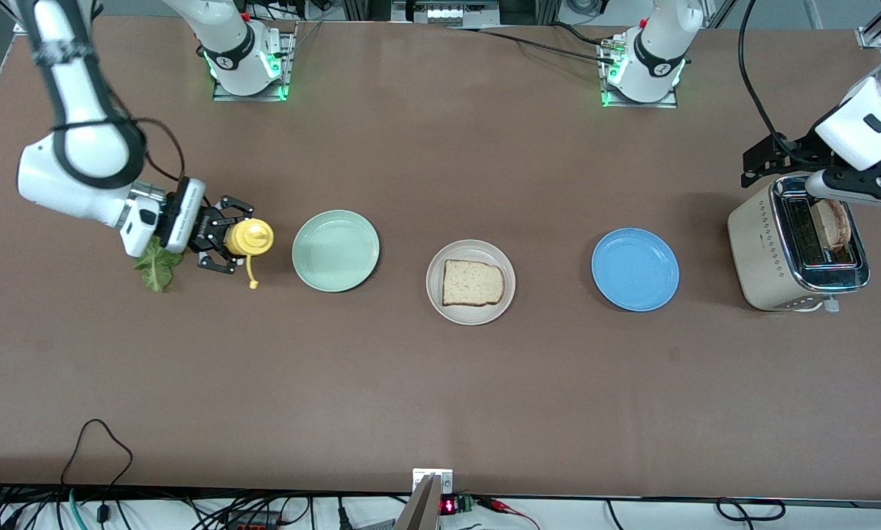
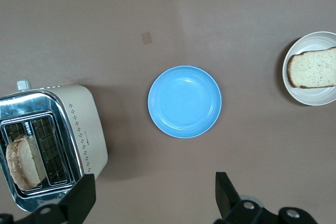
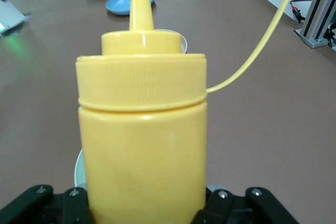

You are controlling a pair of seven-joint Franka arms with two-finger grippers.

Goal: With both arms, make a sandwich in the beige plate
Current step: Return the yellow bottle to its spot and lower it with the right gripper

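I need to set the yellow squeeze bottle on the table (image 1: 244,251) between the lettuce leaf and mint-green plate with my right gripper.
The beige plate (image 1: 470,309) sits mid-table with one toast slice (image 1: 472,283) lying flat on it. A second toast slice (image 1: 830,224) stands in a slot of the toaster (image 1: 760,250) at the left arm's end. My left gripper (image 1: 786,177) hangs open over that toaster; in the left wrist view it (image 2: 155,182) holds nothing. My right gripper (image 1: 223,239) is shut on a yellow squeeze bottle (image 1: 250,236), nozzle toward the mint-green plate (image 1: 335,250). A green lettuce leaf (image 1: 157,266) lies on the table under the right wrist.
A blue plate (image 1: 635,269) lies between the beige plate and the toaster. The bottle's tethered cap (image 1: 252,281) sticks out to its side. The arm bases stand along the table's top edge. Cables run along the front edge.
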